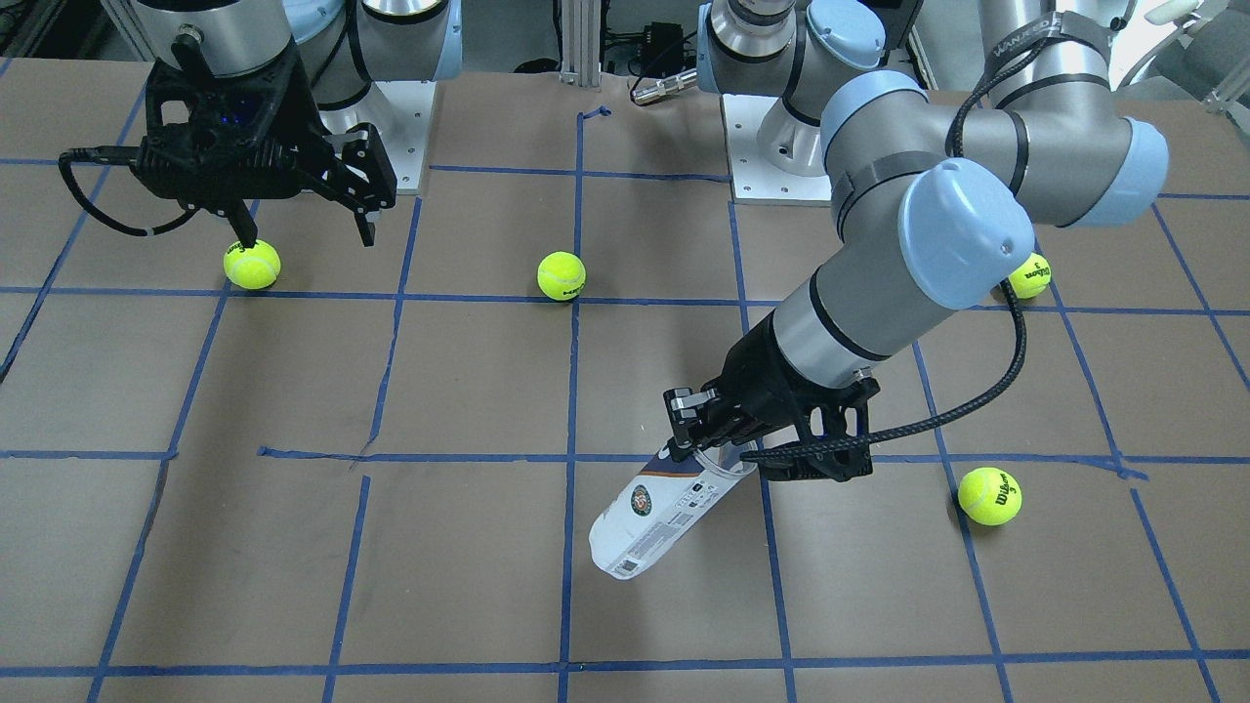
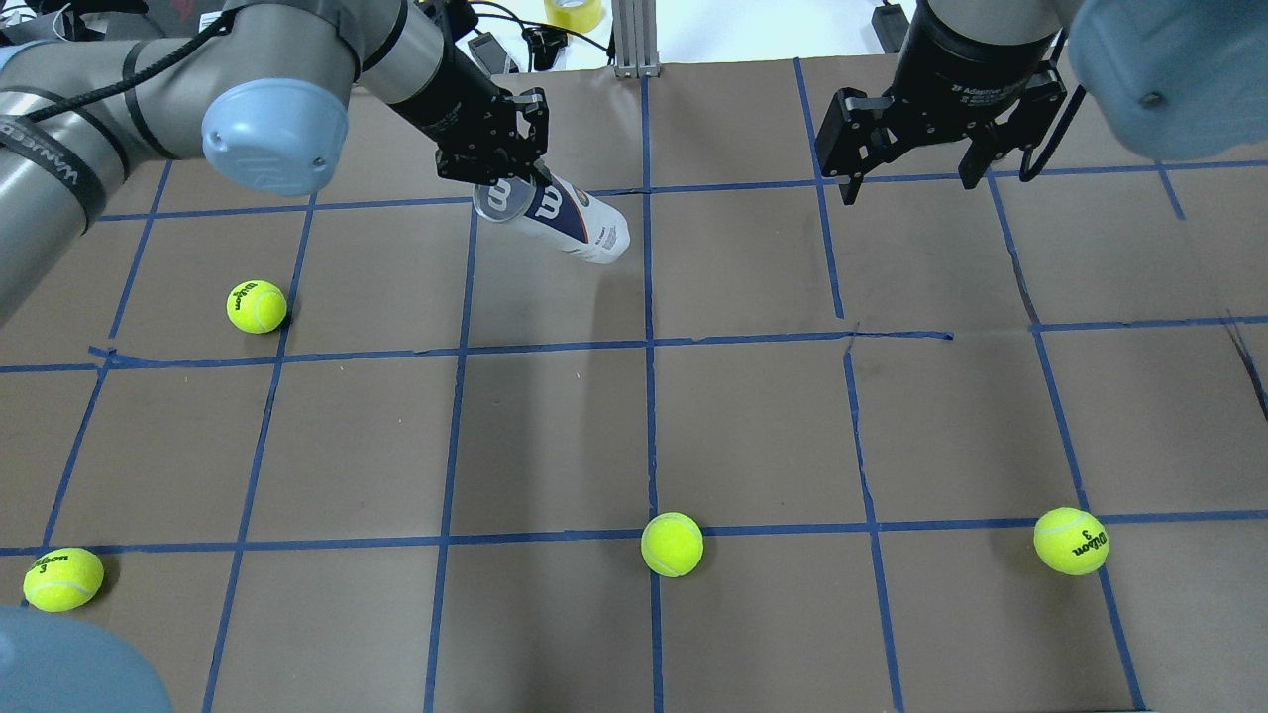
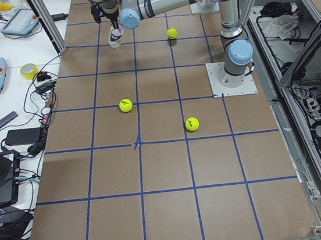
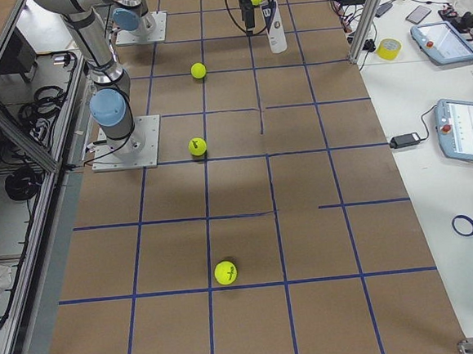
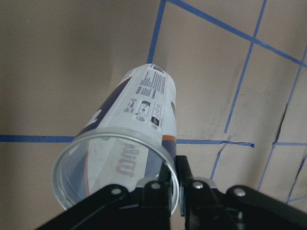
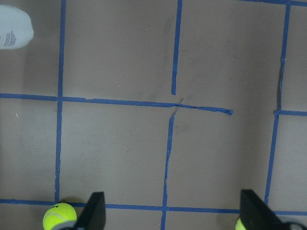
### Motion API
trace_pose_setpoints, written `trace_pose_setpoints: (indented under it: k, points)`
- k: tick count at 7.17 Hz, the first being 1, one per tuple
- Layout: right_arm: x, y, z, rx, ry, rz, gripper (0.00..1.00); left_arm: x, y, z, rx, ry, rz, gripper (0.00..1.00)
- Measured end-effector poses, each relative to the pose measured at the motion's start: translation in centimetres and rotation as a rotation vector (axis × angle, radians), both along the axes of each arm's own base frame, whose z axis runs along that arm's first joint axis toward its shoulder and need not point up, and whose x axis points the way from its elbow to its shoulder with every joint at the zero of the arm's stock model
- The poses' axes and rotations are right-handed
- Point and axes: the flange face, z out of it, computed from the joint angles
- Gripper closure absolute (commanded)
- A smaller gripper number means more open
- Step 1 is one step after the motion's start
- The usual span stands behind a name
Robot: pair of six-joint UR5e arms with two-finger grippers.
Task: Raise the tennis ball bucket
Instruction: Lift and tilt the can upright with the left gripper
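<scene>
I should use my left gripper to set the tennis ball bucket down upright near the middle of the taped square (image 1: 673, 576) (image 5: 79, 50) below its closed end.
The tennis ball bucket (image 1: 656, 516) is a clear tube with a white label and a navy band. My left gripper (image 1: 686, 451) is shut on its open rim and holds it tilted, closed end low, above the brown table. It also shows in the overhead view (image 2: 570, 220) under the left gripper (image 2: 505, 180). In the left wrist view the fingers (image 5: 184, 184) pinch the tube's rim (image 5: 115, 143). My right gripper (image 2: 908, 188) is open and empty, hovering apart from the tube; it also shows in the front view (image 1: 308, 237).
Several yellow-green tennis balls lie on the taped grid: one (image 2: 257, 306) at left, one (image 2: 62, 579) at near left, one (image 2: 672, 544) at centre, one (image 2: 1071, 541) at right. The ball (image 1: 252, 265) at left lies on the table farther back than the right gripper. Arm bases (image 1: 400, 127) stand at the table's robot side.
</scene>
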Motion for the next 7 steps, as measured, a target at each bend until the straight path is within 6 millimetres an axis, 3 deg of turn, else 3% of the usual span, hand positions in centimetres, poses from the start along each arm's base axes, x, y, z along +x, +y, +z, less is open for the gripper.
trace_pose_setpoints:
  k: [2,4,5,7]
  points:
    - [0.0,0.1,-0.1,0.003,0.001,0.002,0.0,-3.2,0.0,0.2,-0.083,-0.208,-0.122,1.0]
    - [0.0,0.3,-0.2,0.004,0.002,0.002,0.0,-5.4,0.0,-1.9,-0.067,-0.303,-0.223,1.0]
    - [0.0,0.3,-0.1,0.004,0.002,0.002,0.0,-6.1,-0.1,-2.2,-0.025,-0.324,-0.254,1.0]
    - [0.0,0.4,-0.2,0.004,0.002,0.002,0.0,-6.5,-1.3,-0.7,0.059,-0.382,-0.282,1.0]
